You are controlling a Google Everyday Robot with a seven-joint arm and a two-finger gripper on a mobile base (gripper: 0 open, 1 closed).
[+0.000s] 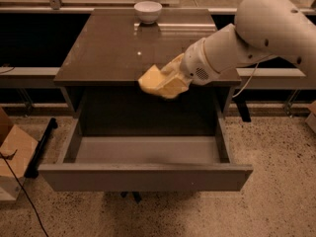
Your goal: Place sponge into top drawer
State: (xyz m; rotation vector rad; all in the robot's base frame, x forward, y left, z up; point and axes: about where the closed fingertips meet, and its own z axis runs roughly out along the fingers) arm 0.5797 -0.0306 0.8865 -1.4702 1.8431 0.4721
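Observation:
Next, my gripper releases the sponge, still held above the open drawer's back, setting it free near the middle of the top drawer's grey bottom (142, 143).
The sponge (149, 78) is a pale yellow soft block held in the air at the table's front edge, above the back of the open top drawer (146, 175). My gripper (165, 82) is shut on the sponge, its yellowish fingers (174, 84) wrapping the sponge's right side. The white arm reaches in from the upper right. The drawer is pulled fully out, and its light grey inner floor (148, 149) shows nothing lying on it.
A white bowl (148, 11) stands at the back of the dark brown table (108, 48). A cardboard box (12, 157) and a black cable lie on the speckled floor at the left. A railing runs behind the table.

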